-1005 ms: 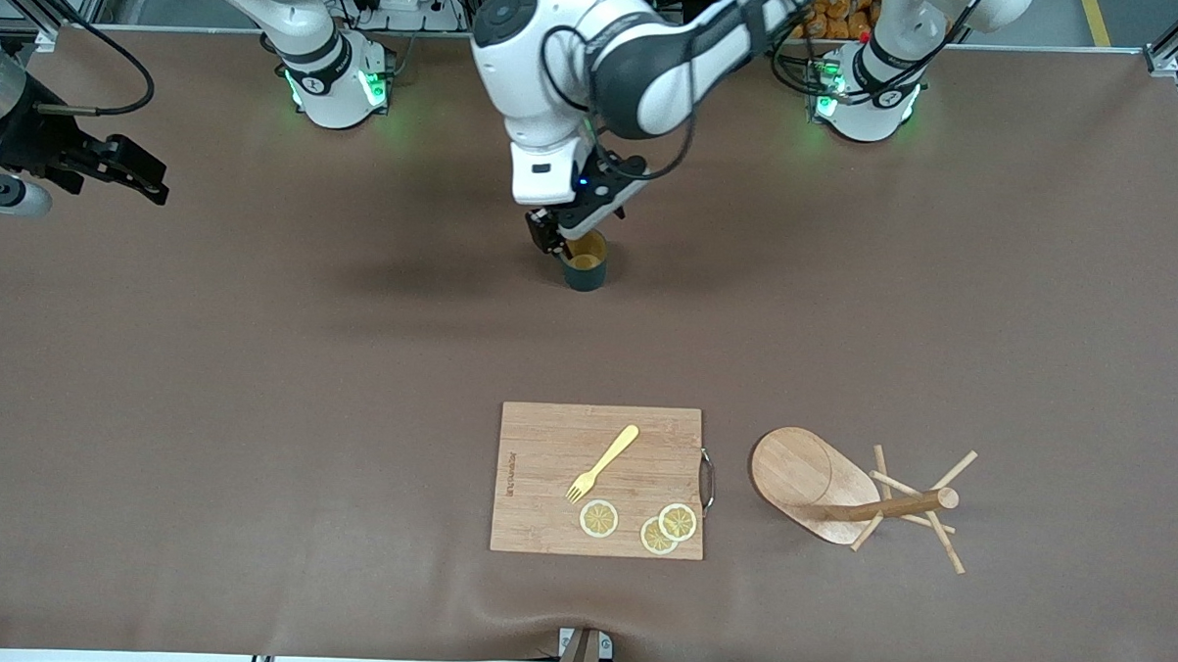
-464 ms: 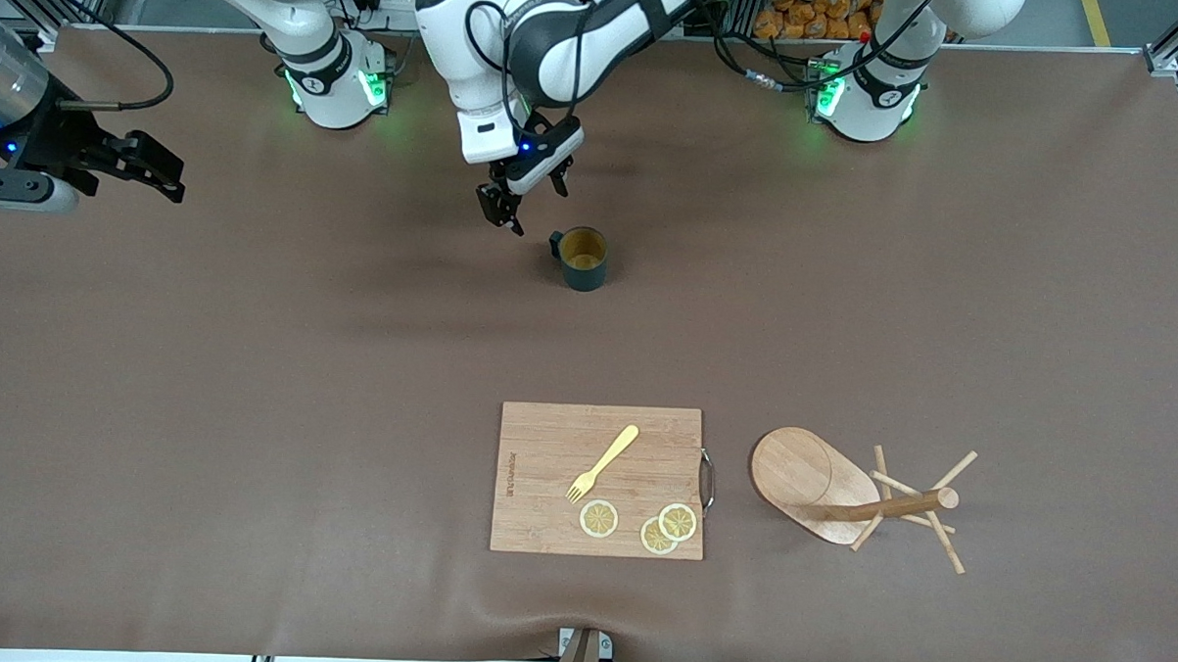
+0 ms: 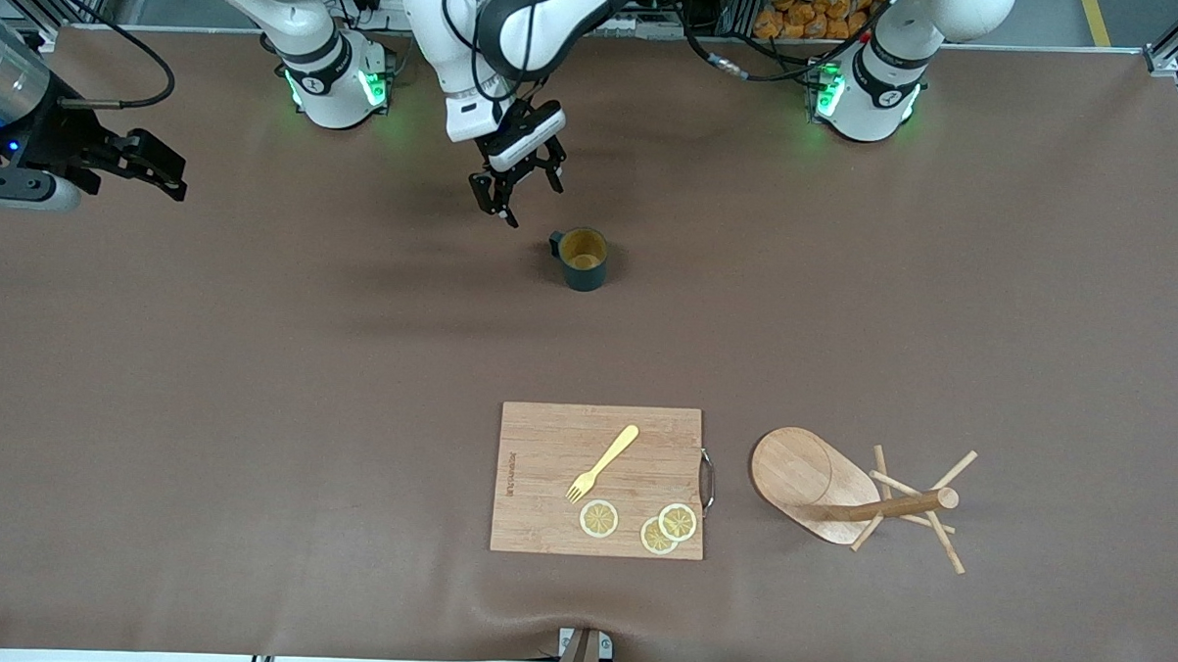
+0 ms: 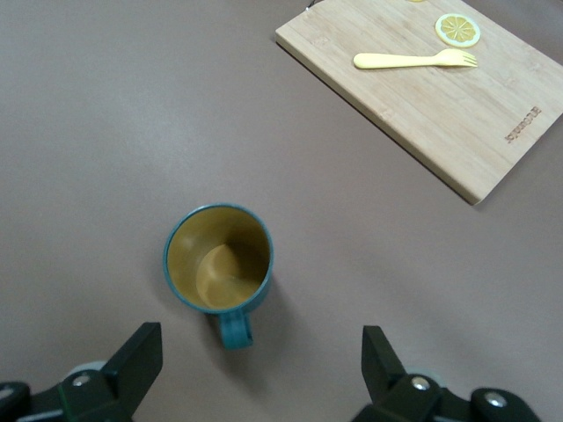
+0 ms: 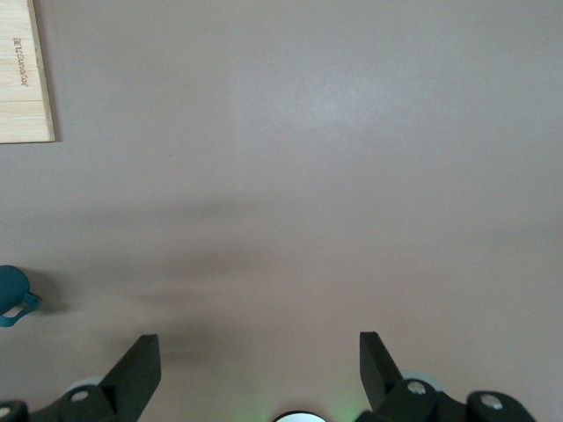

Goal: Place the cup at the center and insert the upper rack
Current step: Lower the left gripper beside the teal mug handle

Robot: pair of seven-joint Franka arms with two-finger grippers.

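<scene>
My left gripper moves to the handle (image 3: 555, 246) (image 4: 236, 331) of the teal cup next and closes there.
The cup (image 3: 584, 259), dark teal with a mustard inside, stands upright on the bare table with its handle toward the right arm's end. In the left wrist view the cup (image 4: 218, 259) sits just ahead of the open fingers, untouched. My left gripper (image 3: 515, 196) hangs open over the table beside the cup's handle, holding nothing; it is also seen as left gripper (image 4: 261, 360). The upper rack (image 3: 799, 476), a wooden mug tree, stands upright on its base nearer the front camera toward the left arm's end. My right gripper (image 3: 168, 174) waits open over the right arm's end of the table.
A rectangular cutting board (image 3: 546, 447) lies beside the rack, nearer the front camera than the cup. On it are a yellow fork (image 3: 604, 462) and three lemon slices (image 3: 599, 519). The right wrist view catches the board's corner (image 5: 26, 79) and the cup's edge (image 5: 10, 294).
My left gripper has drawn back from the cup, sinking as it moved toward the robots' bases and the right arm's end. The cup stays where it stood. The right gripper shifted only slightly.
</scene>
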